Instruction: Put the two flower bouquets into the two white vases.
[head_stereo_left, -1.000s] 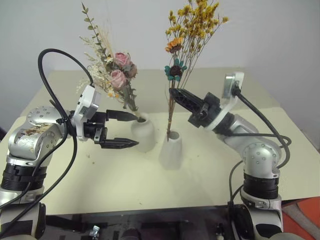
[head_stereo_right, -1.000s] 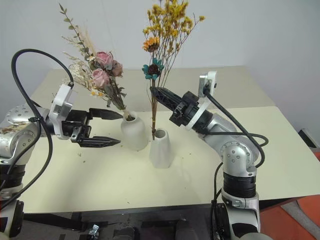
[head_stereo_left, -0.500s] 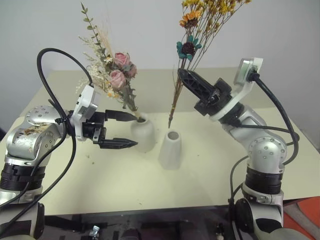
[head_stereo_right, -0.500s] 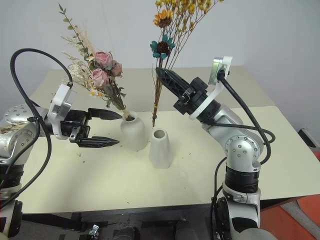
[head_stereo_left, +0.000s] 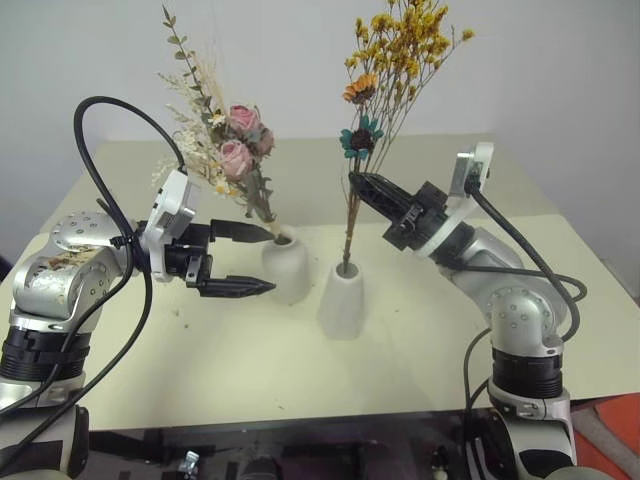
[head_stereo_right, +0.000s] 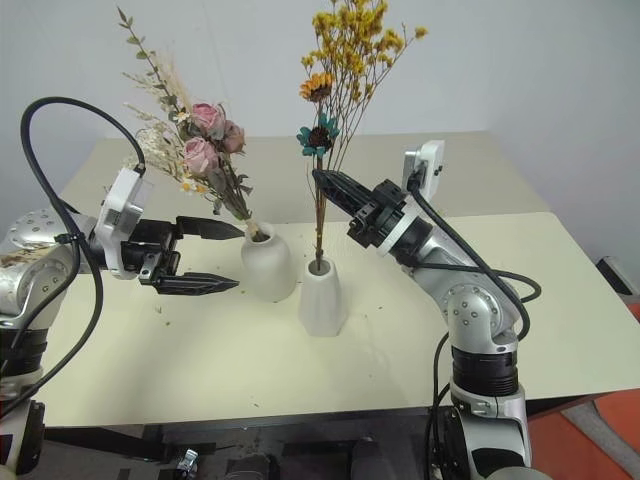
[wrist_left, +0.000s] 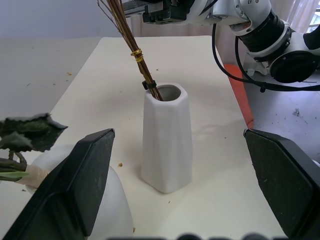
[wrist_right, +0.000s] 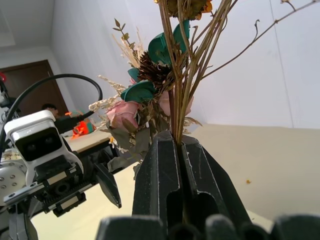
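The yellow bouquet's stem ends sit shallow in the tapered white vase, so my right gripper needs to open, take the stems closer to that vase (head_stereo_left: 349, 232) and push down.
The pink-rose bouquet (head_stereo_left: 235, 150) stands in the rounded white vase (head_stereo_left: 290, 270). My left gripper (head_stereo_right: 238, 258) is open just left of that vase, its fingers stopping just short of it, holding nothing. My right gripper (head_stereo_left: 357, 182) is shut on the stems of the yellow bouquet (head_stereo_left: 400, 50), above the tapered white vase (head_stereo_left: 342, 300). The stem ends (wrist_left: 150, 87) reach down into that vase's mouth. In the right wrist view the stems (wrist_right: 177, 100) run up between the closed fingers.
Both vases stand close together near the middle of the cream table (head_stereo_left: 200, 380). Small dried crumbs lie scattered on the tabletop. A pale wall rises behind the table's far edge.
The right gripper lifted the yellow bouquet clear of the tapered vase, then lowered it, so the stems sit in the mouth. The left gripper stayed still and open.
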